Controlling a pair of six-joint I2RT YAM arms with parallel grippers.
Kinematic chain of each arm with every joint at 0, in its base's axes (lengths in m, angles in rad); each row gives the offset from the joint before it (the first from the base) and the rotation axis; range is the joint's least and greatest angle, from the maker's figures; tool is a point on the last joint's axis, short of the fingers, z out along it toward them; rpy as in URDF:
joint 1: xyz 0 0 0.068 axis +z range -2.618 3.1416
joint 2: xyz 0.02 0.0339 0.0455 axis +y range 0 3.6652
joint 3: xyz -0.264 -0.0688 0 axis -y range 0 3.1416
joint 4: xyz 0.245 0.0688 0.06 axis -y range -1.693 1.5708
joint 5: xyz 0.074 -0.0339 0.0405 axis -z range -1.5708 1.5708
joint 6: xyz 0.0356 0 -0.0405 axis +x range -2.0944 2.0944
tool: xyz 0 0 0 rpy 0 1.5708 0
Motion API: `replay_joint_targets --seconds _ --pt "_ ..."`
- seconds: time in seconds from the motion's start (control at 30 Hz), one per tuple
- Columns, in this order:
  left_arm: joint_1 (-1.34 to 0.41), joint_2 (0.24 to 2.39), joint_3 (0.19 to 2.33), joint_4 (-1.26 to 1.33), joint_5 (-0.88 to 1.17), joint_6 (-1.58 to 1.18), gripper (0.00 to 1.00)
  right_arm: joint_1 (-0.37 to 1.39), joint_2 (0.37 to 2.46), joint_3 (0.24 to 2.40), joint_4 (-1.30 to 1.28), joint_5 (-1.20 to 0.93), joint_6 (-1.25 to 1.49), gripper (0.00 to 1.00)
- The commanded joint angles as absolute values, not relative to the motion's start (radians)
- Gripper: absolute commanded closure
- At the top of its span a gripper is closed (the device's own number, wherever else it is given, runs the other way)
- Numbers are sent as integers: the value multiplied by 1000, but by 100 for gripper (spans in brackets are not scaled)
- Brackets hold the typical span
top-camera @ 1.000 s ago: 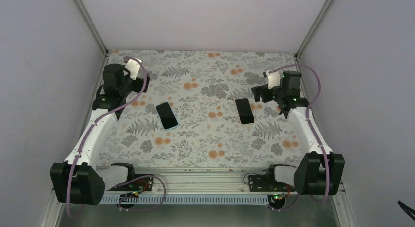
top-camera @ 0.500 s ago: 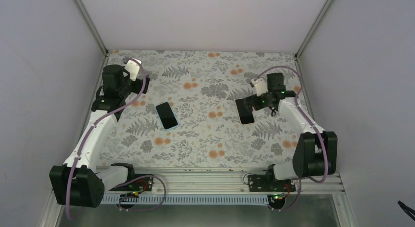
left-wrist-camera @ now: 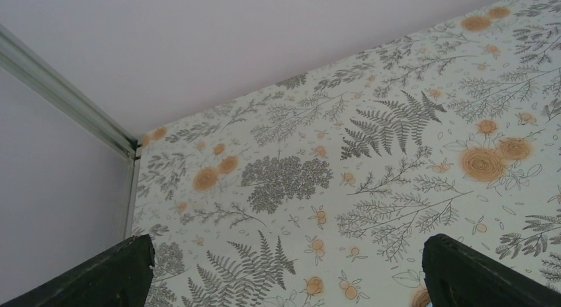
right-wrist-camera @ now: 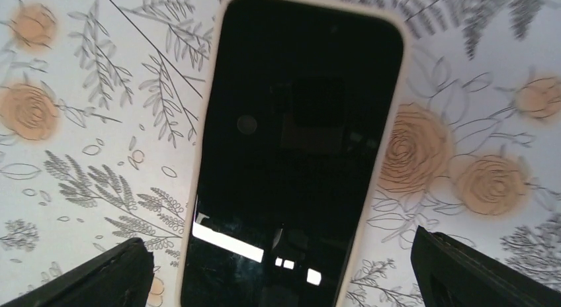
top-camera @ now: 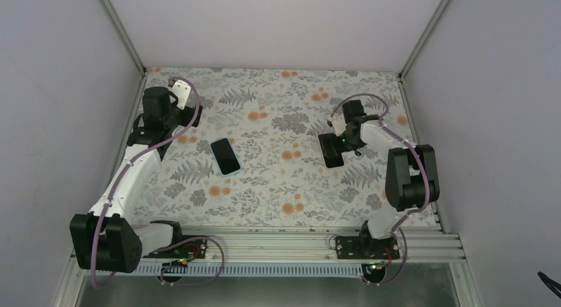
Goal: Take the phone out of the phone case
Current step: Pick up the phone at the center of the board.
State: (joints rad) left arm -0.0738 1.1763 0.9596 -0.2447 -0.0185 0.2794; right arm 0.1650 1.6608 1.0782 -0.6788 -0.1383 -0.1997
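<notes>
My right gripper should lift the black phone toward my left gripper. My left gripper should next close on the cream case's far end (top-camera: 325, 136), around the phone.
A black phone in a cream case (right-wrist-camera: 298, 141) lies flat and fills the right wrist view. In the top view it (top-camera: 332, 157) lies at the right of the table. My right gripper (right-wrist-camera: 284, 274) is open and hovers low over it, one finger on each side of its long edges. In the top view this gripper (top-camera: 336, 140) is over the phone's far end. A second black phone in a light blue case (top-camera: 225, 155) lies left of centre. My left gripper (top-camera: 193, 112) is open and empty, up and to the left of it. The left wrist view shows only its fingertips (left-wrist-camera: 106, 274) over the floral mat.
The floral mat (top-camera: 278, 181) covers the table. Lilac walls close the back and both sides, with metal posts in the far corners (top-camera: 405, 62). A rail (top-camera: 278, 244) with the arm bases runs along the near edge.
My right arm has swung in to the left and lowered its gripper over the cream-cased phone. My left arm has hardly moved. Neither phone has moved.
</notes>
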Motion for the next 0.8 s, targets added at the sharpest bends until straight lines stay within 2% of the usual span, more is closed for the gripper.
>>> replay_joint_targets --seconds 0.0,0.5,0.53,0.7,0.77 --pt "-66 1173 959 -238 -35 269 0 188 1722 1064 -672 -133 -167 0" --pt "-66 1180 942 -229 -31 278 0 252 1836 1022 -601 40 -191 0" --pt "-66 1178 942 -231 -24 282 0 253 1838 1019 -601 39 -197 5" --pt "-67 1189 956 -255 54 324 0 252 1845 1012 -611 23 -221 41" --pt "-68 1209 975 -295 134 377 0 254 1838 1011 -616 5 -238 44"
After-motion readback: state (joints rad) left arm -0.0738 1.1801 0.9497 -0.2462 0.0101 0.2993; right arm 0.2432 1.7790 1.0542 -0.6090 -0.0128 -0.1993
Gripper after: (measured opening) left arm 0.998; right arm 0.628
